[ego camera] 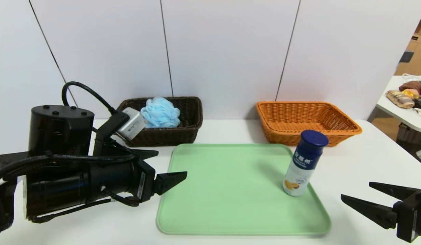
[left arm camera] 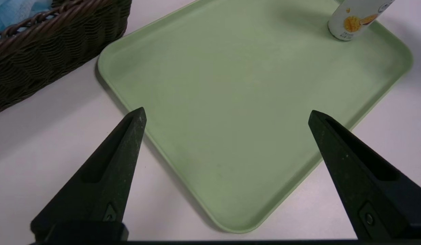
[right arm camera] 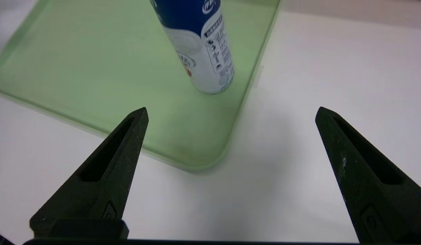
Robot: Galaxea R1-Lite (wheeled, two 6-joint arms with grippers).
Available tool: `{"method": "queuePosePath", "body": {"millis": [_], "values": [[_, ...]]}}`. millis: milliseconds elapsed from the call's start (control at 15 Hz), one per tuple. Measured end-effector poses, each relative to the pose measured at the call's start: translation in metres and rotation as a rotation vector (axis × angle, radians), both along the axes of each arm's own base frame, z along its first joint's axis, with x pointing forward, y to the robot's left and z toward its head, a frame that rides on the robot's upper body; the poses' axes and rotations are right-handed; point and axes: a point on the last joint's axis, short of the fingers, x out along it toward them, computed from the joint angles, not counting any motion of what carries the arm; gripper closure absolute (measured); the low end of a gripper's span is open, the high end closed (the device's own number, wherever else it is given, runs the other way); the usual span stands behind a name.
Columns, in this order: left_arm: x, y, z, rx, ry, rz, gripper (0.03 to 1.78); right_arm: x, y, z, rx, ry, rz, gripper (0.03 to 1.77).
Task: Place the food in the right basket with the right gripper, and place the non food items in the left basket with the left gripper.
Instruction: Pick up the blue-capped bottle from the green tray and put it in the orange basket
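Next, I close my right gripper on the blue part (ego camera: 305, 159) (right arm camera: 187, 10) just below the cap of the white bottle that stands on the green tray.
The food, a white bottle (ego camera: 305, 163) with a dark blue cap, stands upright on the right part of a green tray (ego camera: 227, 194). A light-blue bath sponge (ego camera: 161, 112) lies in the dark brown left basket (ego camera: 190, 126). The orange right basket (ego camera: 309, 119) sits behind the bottle. My left gripper (ego camera: 172, 164) hovers open over the tray's near left corner (left arm camera: 230, 217), holding nothing. My right gripper (ego camera: 356, 190) is open and low over the table, right of the tray, pointing toward the bottle (right arm camera: 200, 47). The left wrist view catches the bottle's base (left arm camera: 351, 23) and the dark basket (left arm camera: 53, 51).
Both baskets stand against the white back wall. The left arm's grey camera box (ego camera: 132, 124) partly covers the dark basket's front left corner. A second white table (ego camera: 401, 112) with assorted items stands off to the far right.
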Motion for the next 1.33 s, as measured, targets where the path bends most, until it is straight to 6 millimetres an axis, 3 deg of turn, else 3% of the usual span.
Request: {"method": "queuePosePath", "body": {"millis": [467, 800, 1333], "values": [[-0.001, -0.006, -0.004, 0.005, 0.014, -0.024, 0.12, 0.021, 0.017, 0.015, 0.094, -0.064, 0.037, 0.1], [-0.002, -0.006, -0.004, 0.007, 0.016, -0.026, 0.12, 0.037, 0.026, 0.011, 0.044, -0.073, -0.029, 0.1], [-0.002, -0.006, -0.004, 0.006, 0.016, -0.026, 0.12, 0.045, 0.05, 0.008, 0.013, -0.135, -0.038, 0.1]]}}
